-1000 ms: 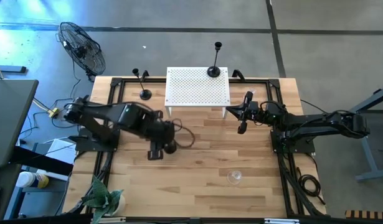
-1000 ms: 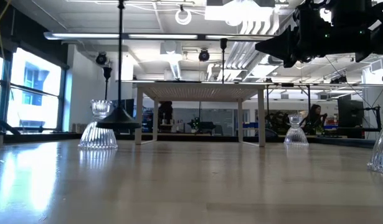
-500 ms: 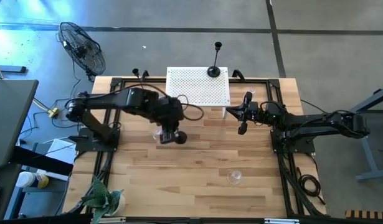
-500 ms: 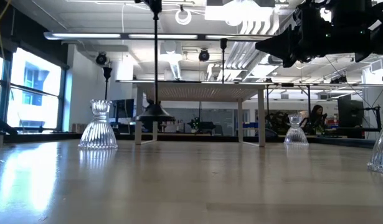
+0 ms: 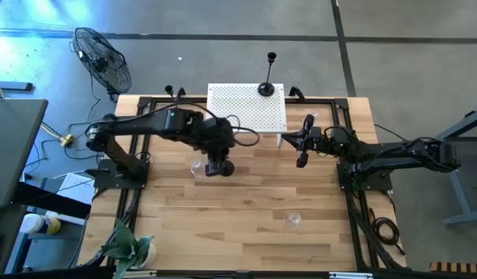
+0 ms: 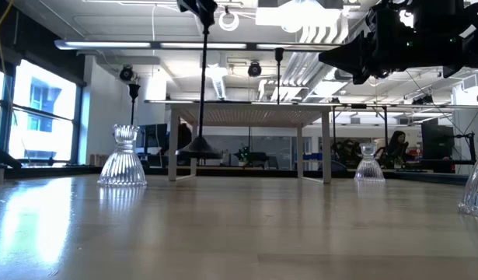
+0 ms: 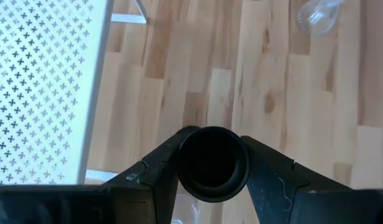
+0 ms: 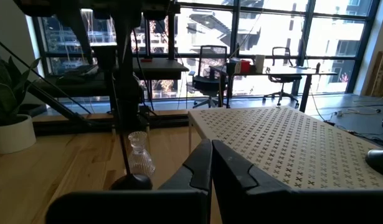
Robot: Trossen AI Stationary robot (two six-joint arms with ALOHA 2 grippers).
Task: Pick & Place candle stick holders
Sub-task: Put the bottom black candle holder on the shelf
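Note:
The candlestick's cup is under my down-pointing left gripper, so next I set the candlestick down and take its stem (image 6: 205,50) from the side before I lift it higher.
My left gripper (image 5: 216,160) is shut on a black candlestick (image 6: 203,85) and hangs it in front of the white perforated stand (image 5: 246,108). A second black candlestick (image 5: 266,87) stands by its base on the stand's far edge. The third candlestick shows only by its top (image 5: 169,90) at the far left; my left arm hides its base. My right gripper (image 5: 288,140) is shut and empty, held level by the stand's right front corner, above the table. My left gripper pinches the small cup at the candlestick's top (image 7: 213,163) between its two fingers (image 7: 159,174). The fingers come from above, pointing down. The candlestick hangs upright below them, its round base (image 6: 200,146) clear of the table.
A clear glass holder (image 5: 196,167) stands just left of the held candlestick, and another glass holder (image 5: 292,222) stands near the front edge. The low view shows a further glass holder (image 6: 368,165) at the right. A potted plant (image 5: 126,249) sits at the near left corner.
My left gripper has carried the black candlestick toward the table's right and far edges, closer to the white stand, moving fast at first and then slower. The candlestick has stayed upright and clear of the table.

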